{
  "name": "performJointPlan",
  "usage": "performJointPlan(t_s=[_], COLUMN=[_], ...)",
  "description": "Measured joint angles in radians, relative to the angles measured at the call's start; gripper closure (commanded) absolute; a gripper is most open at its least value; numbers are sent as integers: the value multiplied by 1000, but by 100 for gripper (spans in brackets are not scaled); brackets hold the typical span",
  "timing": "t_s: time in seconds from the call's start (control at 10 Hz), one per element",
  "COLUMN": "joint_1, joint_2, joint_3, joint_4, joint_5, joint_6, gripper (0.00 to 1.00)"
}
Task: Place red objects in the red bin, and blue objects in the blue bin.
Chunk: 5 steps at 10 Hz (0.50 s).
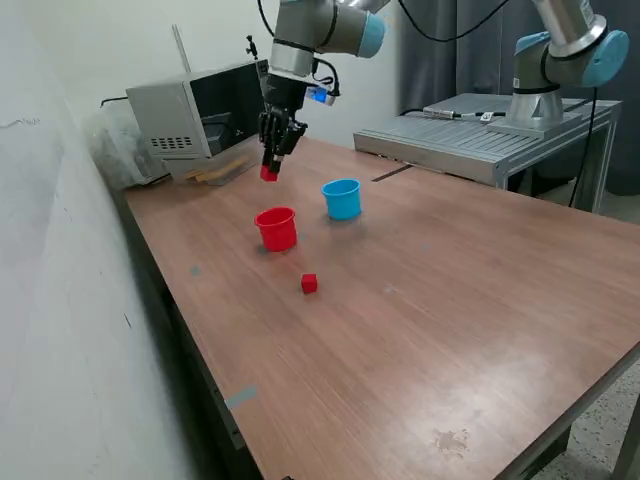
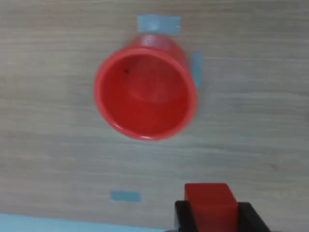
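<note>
The small red cube, held above and behind the red cup, will be let go by my gripper onto the bottom of the red cup (image 1: pixel 278 237) (image 2: pixel 151 80), beside the light blue cup.
My gripper (image 1: pixel 270 168) is shut on a small red cube (image 1: pixel 269 174) and holds it in the air above and behind the red cup (image 1: pixel 277 228). In the wrist view the red cube (image 2: pixel 210 203) sits between my black fingers (image 2: pixel 182 218), and the red cup (image 2: pixel 145 89) stands upright below, its inside showing no cube. The light blue cup (image 1: pixel 342 198) stands upright to the exterior view's right of the red cup. A second red cube (image 1: pixel 309 284) lies on the table in front of the red cup. No dark blue cubes are in view.
The wooden table (image 1: pixel 420 320) has a grey box-like device (image 1: pixel 195 115) at its back edge. The base of my own arm (image 1: pixel 560 60) stands on a metal platform (image 1: pixel 480 135) at the back right. Small blue tape marks (image 2: pixel 158 24) lie around the red cup.
</note>
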Motion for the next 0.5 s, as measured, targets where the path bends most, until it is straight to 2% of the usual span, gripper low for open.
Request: performJointPlan(t_s=[0.5], joint_1=[-47], joint_2=[35], joint_3=[5], joint_4=[-7], joint_5=[-7], joint_6=[0], gripper=[100])
